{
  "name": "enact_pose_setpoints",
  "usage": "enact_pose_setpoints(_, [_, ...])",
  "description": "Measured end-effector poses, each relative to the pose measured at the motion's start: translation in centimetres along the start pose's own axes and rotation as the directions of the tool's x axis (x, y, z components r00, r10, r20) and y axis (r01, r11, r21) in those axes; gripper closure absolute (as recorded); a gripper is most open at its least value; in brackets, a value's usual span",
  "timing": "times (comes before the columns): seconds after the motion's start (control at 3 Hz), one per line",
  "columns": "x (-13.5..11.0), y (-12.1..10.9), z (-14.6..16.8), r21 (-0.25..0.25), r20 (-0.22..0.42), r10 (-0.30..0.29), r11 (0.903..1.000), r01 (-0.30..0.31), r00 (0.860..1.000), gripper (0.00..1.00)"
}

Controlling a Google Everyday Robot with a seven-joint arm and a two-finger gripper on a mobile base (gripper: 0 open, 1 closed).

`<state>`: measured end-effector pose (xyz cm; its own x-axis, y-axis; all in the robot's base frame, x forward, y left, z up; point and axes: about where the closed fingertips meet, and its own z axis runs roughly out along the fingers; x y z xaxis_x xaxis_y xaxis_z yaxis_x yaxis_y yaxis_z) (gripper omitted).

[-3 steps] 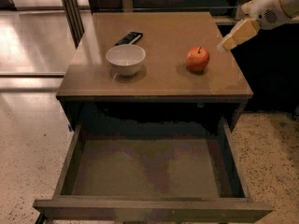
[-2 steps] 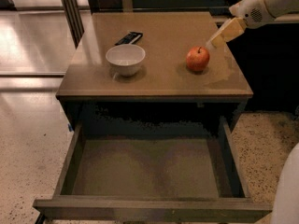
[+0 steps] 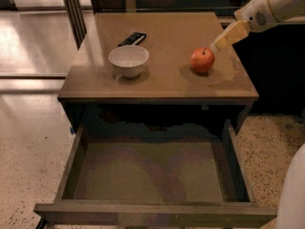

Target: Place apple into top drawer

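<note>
The robot's gripper needs to close on the side of the apple (image 3: pixel 208 62) that faces away from the white bowl.
A small red-orange apple (image 3: pixel 202 60) sits on the right half of the brown cabinet top (image 3: pixel 167 82). The top drawer (image 3: pixel 147 175) below is pulled fully open and its inside is bare. My gripper (image 3: pixel 215 45) comes in from the upper right on a white arm and hangs just above and to the right of the apple, close to it.
A white bowl (image 3: pixel 128 60) stands on the left half of the cabinet top, with a small black device (image 3: pixel 132 38) behind it. Speckled floor lies on both sides. A white part of my body (image 3: pixel 291 194) shows at the lower right edge.
My gripper has moved left and down toward the apple. The apple, the bowl and the drawer have not moved.
</note>
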<state>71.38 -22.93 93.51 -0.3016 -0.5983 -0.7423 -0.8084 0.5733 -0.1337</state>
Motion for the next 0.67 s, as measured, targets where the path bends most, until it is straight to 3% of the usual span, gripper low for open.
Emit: enact_pose_setpoints(0.67, [2.6, 0.0, 2.8, -0.077, 0.009, 0.102, 0.9919, -0.101, 0.995, 0.00])
